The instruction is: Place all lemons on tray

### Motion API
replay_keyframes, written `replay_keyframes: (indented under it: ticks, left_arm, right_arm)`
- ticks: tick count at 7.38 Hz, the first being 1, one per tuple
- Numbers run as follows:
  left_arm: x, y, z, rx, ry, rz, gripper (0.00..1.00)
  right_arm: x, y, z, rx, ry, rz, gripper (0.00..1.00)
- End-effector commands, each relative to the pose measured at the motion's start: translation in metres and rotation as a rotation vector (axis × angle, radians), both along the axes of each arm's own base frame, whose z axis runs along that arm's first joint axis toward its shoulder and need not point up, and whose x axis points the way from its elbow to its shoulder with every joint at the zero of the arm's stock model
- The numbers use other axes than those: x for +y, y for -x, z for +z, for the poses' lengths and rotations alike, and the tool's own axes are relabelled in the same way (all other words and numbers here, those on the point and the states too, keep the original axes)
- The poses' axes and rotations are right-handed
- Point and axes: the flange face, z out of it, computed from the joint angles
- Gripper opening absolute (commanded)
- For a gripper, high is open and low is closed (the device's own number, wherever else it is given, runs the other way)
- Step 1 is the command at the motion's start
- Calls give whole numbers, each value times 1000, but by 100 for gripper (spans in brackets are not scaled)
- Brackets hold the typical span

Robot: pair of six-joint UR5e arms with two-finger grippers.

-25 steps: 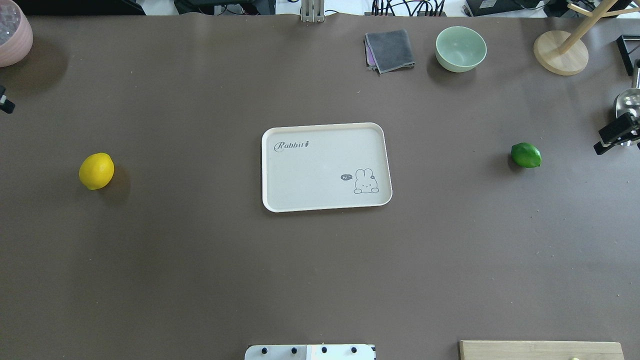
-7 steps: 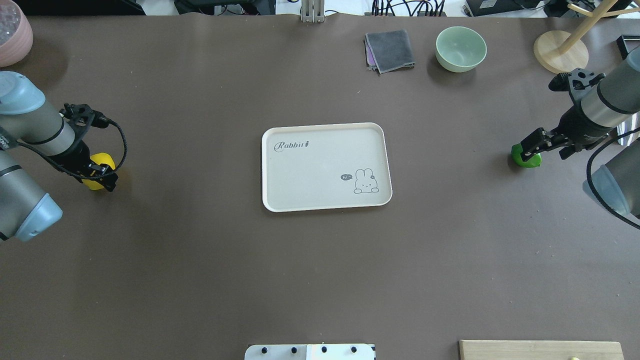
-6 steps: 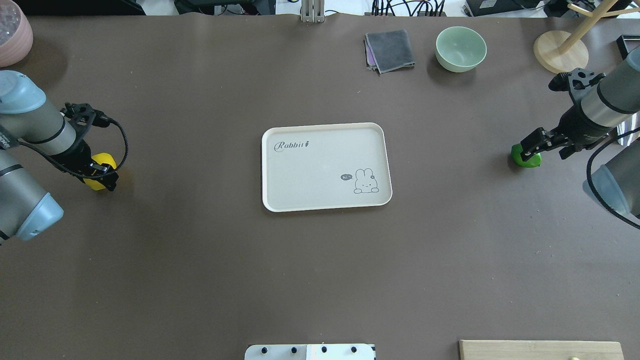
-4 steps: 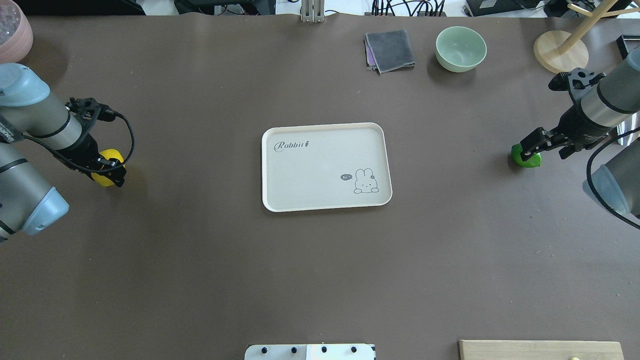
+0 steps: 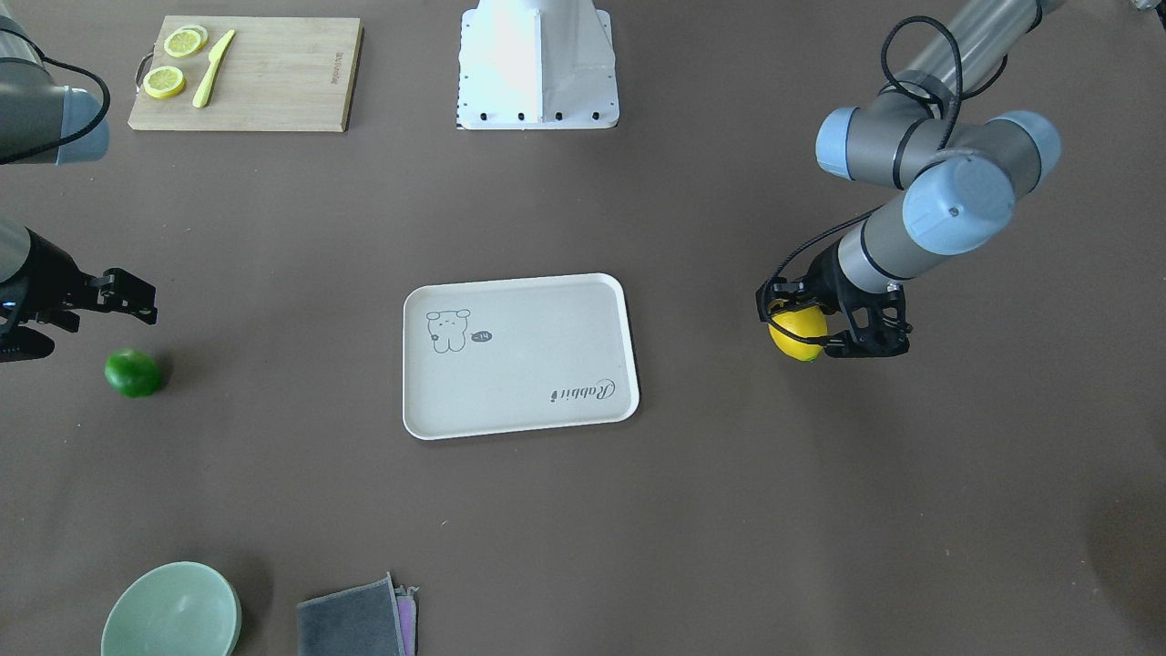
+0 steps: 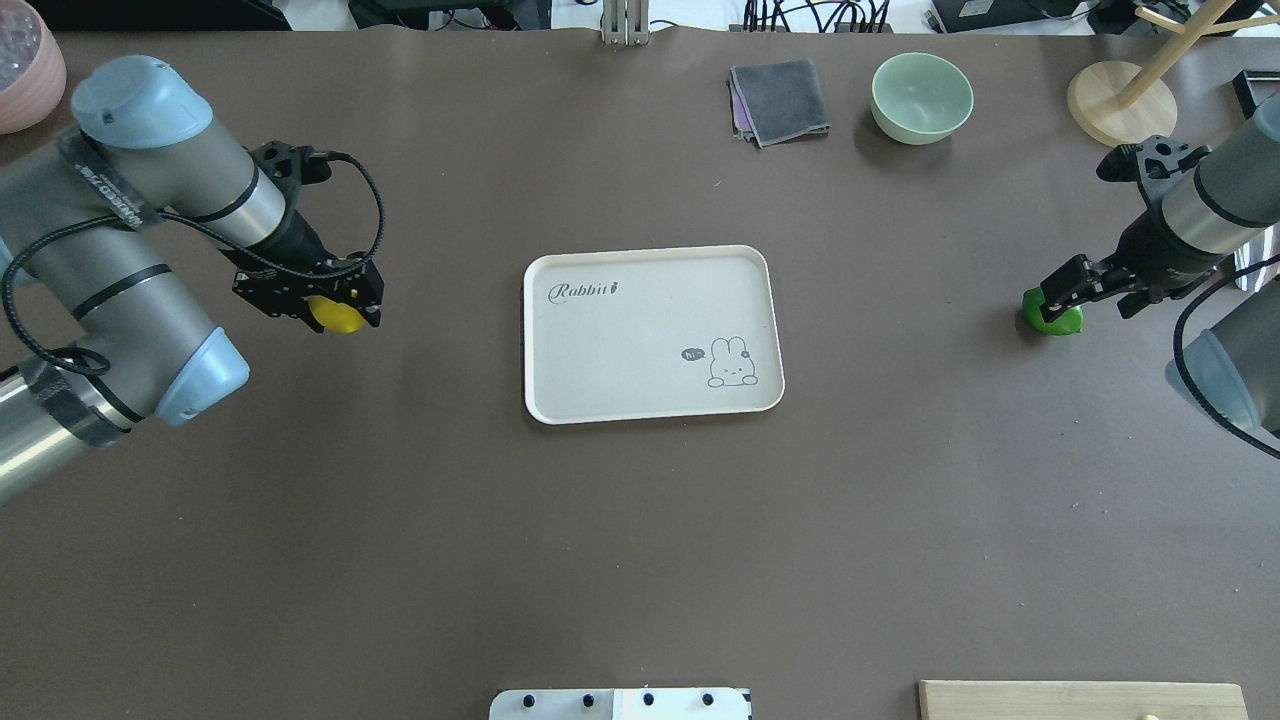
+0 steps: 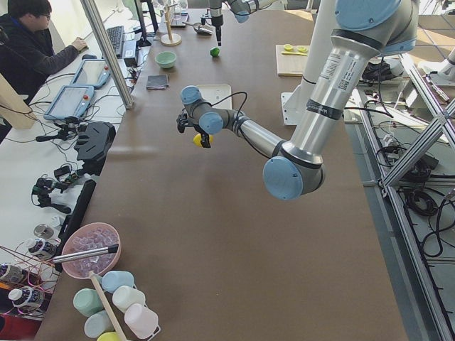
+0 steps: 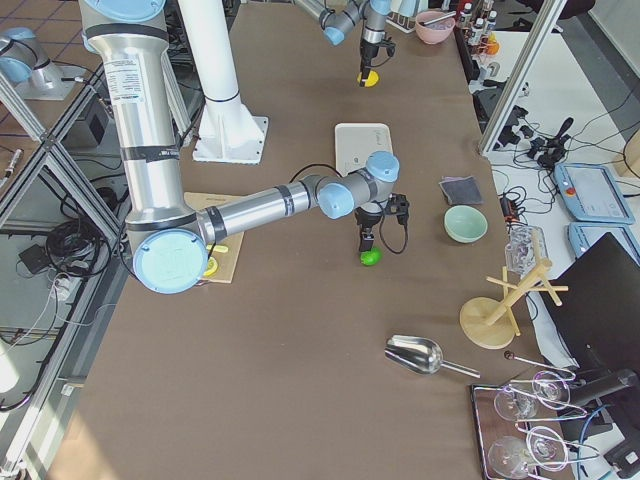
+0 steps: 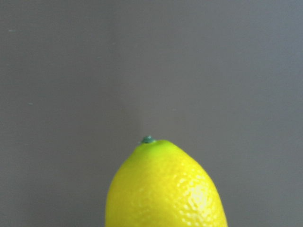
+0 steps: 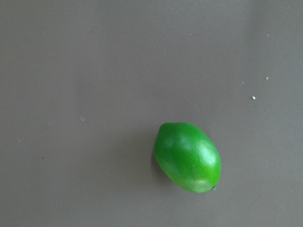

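Observation:
The robot's right gripper will next move down to the middle of the green lemon (image 5: 132, 373) (image 10: 188, 157) and close there, with its fingers on both sides.
My left gripper (image 6: 327, 310) is shut on the yellow lemon (image 6: 340, 316) and holds it above the table, left of the tray (image 6: 620, 350). The lemon fills the bottom of the left wrist view (image 9: 165, 189). The off-white tray with the rabbit drawing lies at the table's middle with nothing on it. The green lemon (image 6: 1053, 321) lies on the table at the right. My right gripper (image 5: 127, 305) hovers open just above it, apart from it. The right wrist view shows the green lemon (image 10: 188, 157) lying on the table below, with no fingers around it.
A green bowl (image 6: 921, 97), a grey cloth (image 6: 779, 100) and a wooden stand (image 6: 1120, 105) are at the far edge. A pink bowl (image 6: 25, 65) is at the far left corner. A cutting board (image 5: 273, 77) with lemon slices is near the robot's base.
My left gripper has lifted the yellow lemon off the table and carried it right, toward the tray. My right gripper has moved down over the green lemon.

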Motion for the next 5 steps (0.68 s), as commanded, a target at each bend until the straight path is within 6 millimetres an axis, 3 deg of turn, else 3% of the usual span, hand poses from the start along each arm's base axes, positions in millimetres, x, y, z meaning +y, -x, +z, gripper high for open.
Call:
replay_keyframes:
  ticks: [1, 3, 5]
  left_arm:
    - [16, -60, -53, 76, 86, -57, 0]
    - [48, -114, -72, 126, 93, -141, 0]
    - [59, -145, -105, 140, 103, -164, 0]
  right_arm:
    - [-2, 0, 3, 7, 3, 3, 100]
    - [-20, 9, 2, 33, -18, 13, 100]
    - [-37, 18, 23, 29, -35, 17, 100]
